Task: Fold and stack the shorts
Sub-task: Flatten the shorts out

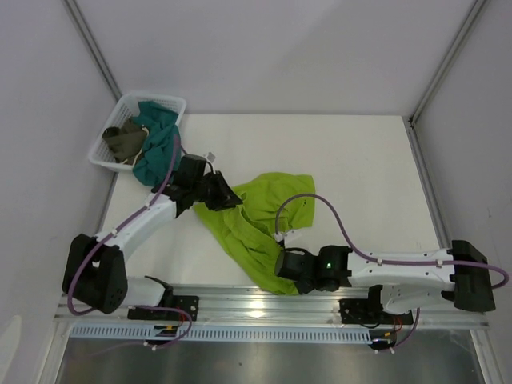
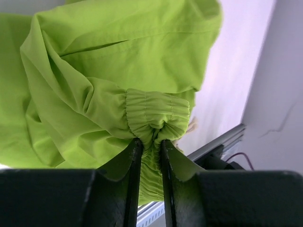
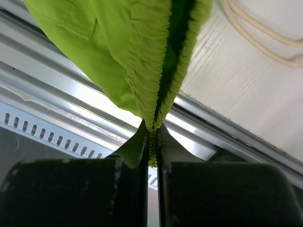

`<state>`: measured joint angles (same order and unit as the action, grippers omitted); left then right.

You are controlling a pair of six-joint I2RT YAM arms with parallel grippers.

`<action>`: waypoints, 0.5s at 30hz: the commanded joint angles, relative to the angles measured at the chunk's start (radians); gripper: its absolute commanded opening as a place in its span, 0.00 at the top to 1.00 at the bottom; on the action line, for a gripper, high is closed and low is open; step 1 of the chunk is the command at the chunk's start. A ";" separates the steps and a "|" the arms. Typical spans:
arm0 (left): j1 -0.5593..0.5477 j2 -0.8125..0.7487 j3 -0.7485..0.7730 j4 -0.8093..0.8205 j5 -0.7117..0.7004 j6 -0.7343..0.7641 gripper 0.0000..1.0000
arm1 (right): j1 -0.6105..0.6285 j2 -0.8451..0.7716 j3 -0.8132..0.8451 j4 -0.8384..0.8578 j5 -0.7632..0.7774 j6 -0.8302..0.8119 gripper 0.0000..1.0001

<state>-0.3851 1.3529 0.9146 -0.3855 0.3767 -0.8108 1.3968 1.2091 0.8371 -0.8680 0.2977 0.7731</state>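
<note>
My left gripper is pinching the bunched waistband short of the shorts' end [image 1: 205, 211] near the basket. It should open and take that end before both grippers lift.
The lime-green shorts [image 1: 256, 216] hang stretched between my two grippers above the table's near middle. My left gripper [image 1: 220, 194] is shut on the gathered elastic waistband at the shorts' far left end; in the left wrist view the fabric [image 2: 118, 71] bunches between the jaws of the left gripper [image 2: 149, 142]. My right gripper [image 1: 282, 268] is shut on the waistband's other end near the front rail; in the right wrist view the ribbed elastic [image 3: 147, 61] runs down into the closed jaws of the right gripper [image 3: 152, 135]. A white drawstring [image 3: 258, 28] lies on the table.
A white basket [image 1: 172, 102] at the back left holds a teal garment [image 1: 156, 148] that spills over its rim and an olive-brown garment [image 1: 124, 140]. The metal front rail [image 1: 240, 300] runs just below the right gripper. White walls enclose the table.
</note>
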 commanded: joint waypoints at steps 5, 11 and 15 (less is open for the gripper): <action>0.115 -0.204 -0.146 0.318 0.123 -0.142 1.00 | 0.034 0.078 0.138 -0.066 0.149 -0.084 1.00; 0.264 -0.332 -0.328 0.491 0.185 -0.260 0.99 | 0.034 0.150 0.188 -0.088 0.199 -0.129 1.00; 0.343 -0.405 -0.511 0.530 0.198 -0.274 0.99 | 0.034 0.173 0.201 -0.106 0.204 -0.147 1.00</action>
<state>-0.0902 0.9989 0.4957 0.0303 0.5316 -1.0317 1.4269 1.3663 1.0000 -0.9287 0.4416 0.6548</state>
